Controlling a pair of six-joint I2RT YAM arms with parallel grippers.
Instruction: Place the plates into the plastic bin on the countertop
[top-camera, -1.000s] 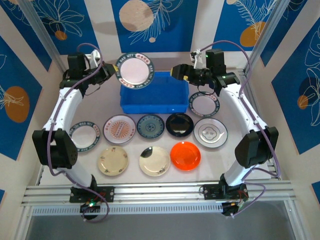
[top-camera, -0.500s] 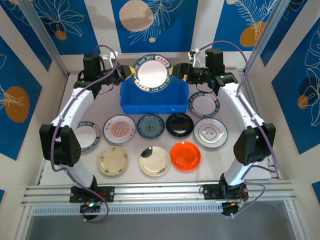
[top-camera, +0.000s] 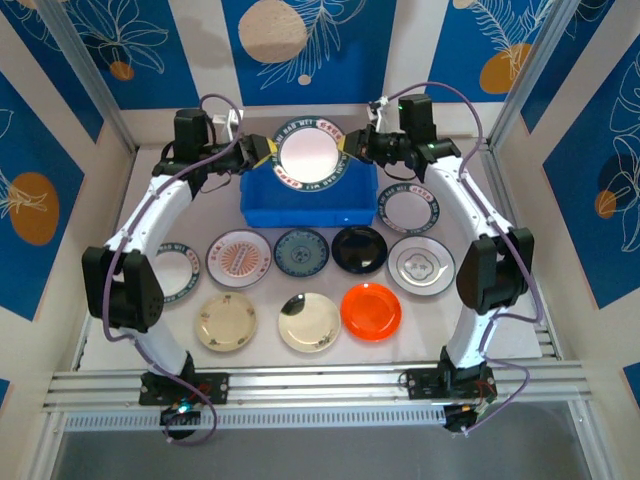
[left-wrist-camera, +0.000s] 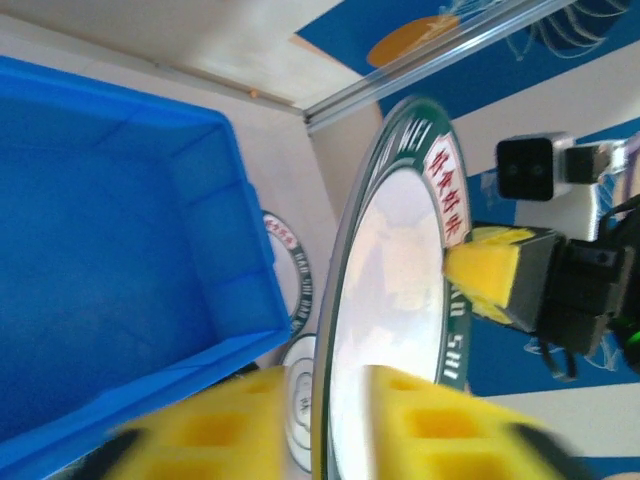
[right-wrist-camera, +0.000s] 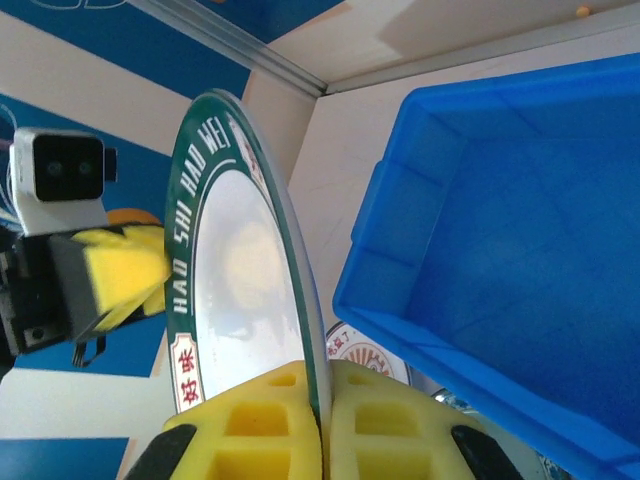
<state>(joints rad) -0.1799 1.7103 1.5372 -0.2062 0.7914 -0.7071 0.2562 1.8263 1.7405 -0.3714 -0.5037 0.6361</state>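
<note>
Next, my right gripper releases the white plate inside the blue plastic bin's end (top-camera: 284, 188) (right-wrist-camera: 480, 245) that is nearest my left gripper.
A white plate with a dark green lettered rim (top-camera: 308, 155) (left-wrist-camera: 400, 250) (right-wrist-camera: 235, 260) is held roughly level above the back of the blue plastic bin (top-camera: 308, 200) (left-wrist-camera: 100, 220) (right-wrist-camera: 500, 250). My right gripper (top-camera: 352, 148) (right-wrist-camera: 322, 385) is shut on its right rim, yellow pads pinching the edge. My left gripper (top-camera: 258, 155) (left-wrist-camera: 325, 385) straddles the opposite rim, open, one pad standing apart from the plate. Several more plates lie on the countertop (top-camera: 150, 190): orange (top-camera: 371, 310), black (top-camera: 359, 249), teal (top-camera: 301, 252), pink-striped (top-camera: 238, 258), two cream (top-camera: 225, 321).
A dark-rimmed white plate (top-camera: 410, 210) lies right of the bin under the right arm; another (top-camera: 165, 268) lies at the left by the left arm. A white embossed plate (top-camera: 421, 265) sits at the right end of the row. Patterned walls close in the back and sides.
The left arm carried the plate rightward over the bin. The right gripper came in and shut on its right rim. The left jaws have since parted.
</note>
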